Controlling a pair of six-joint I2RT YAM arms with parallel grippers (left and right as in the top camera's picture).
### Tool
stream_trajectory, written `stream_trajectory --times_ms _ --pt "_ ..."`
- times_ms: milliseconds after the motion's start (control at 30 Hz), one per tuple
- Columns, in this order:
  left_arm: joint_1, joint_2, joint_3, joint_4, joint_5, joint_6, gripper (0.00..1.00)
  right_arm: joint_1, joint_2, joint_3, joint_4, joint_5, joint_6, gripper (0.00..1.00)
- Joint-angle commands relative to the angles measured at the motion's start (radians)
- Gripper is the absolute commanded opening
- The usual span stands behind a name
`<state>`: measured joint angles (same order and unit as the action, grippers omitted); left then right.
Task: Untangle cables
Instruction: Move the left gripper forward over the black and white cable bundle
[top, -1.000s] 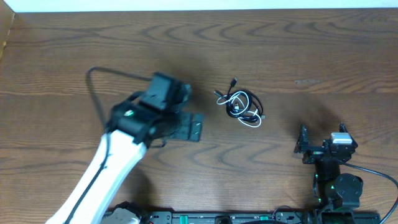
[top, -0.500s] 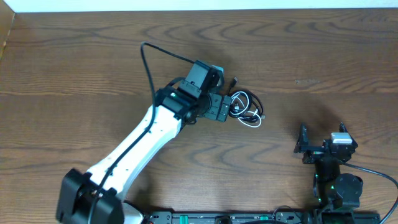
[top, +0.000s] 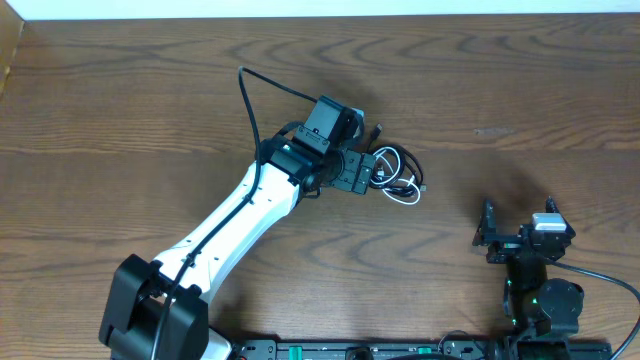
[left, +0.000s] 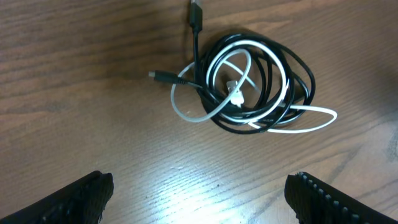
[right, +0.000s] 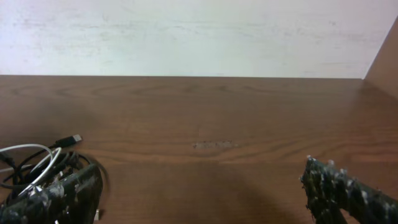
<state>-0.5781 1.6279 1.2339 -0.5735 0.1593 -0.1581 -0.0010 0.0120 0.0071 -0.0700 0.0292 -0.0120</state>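
I move my left gripper to the cables next and close it on the coil's near side (top: 397, 187) (left: 273, 111), beside the white loop that sticks out.
The cables, one black (left: 292, 74) and one white (left: 186, 111), lie knotted in a small coil on the wooden table (top: 520, 90). They also show in the overhead view (top: 396, 172) and at the left edge of the right wrist view (right: 37, 163). Black plugs stick out at the top (left: 196, 14) and left (left: 155, 76) of the coil. My left gripper (top: 368, 174) is open just left of the coil, its fingers (left: 202, 199) apart and empty. My right gripper (top: 518, 224) is open and empty at the front right; in its wrist view (right: 205, 196) the fingers are wide apart.
A white wall (right: 199, 31) rises behind the table's far edge. The left arm (top: 230, 230) stretches diagonally from the front left, with its thick black wire (top: 250, 100) looping above it. The right arm's base (top: 545, 300) sits at the front right.
My left arm has swung right and forward from the table's left middle up to the cable coil, then edged slightly closer. The cables and the right arm have not moved.
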Motion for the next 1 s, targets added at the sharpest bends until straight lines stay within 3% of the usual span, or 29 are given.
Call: stream_trajectory --times_ms 0,600,967 --pt "-0.002 0.018 0.014 0.001 0.013 0.008 0.93 -0.007 -0.006 -0.002 -0.003 -0.003 -0.012 0.99" --pt "-0.002 0.018 0.014 0.119 0.007 0.027 0.93 -0.007 -0.006 -0.002 -0.003 -0.003 -0.012 0.99" --pt "-0.001 0.019 0.014 0.15 -0.077 0.035 0.93 -0.007 -0.006 -0.002 -0.003 -0.002 -0.012 0.99"
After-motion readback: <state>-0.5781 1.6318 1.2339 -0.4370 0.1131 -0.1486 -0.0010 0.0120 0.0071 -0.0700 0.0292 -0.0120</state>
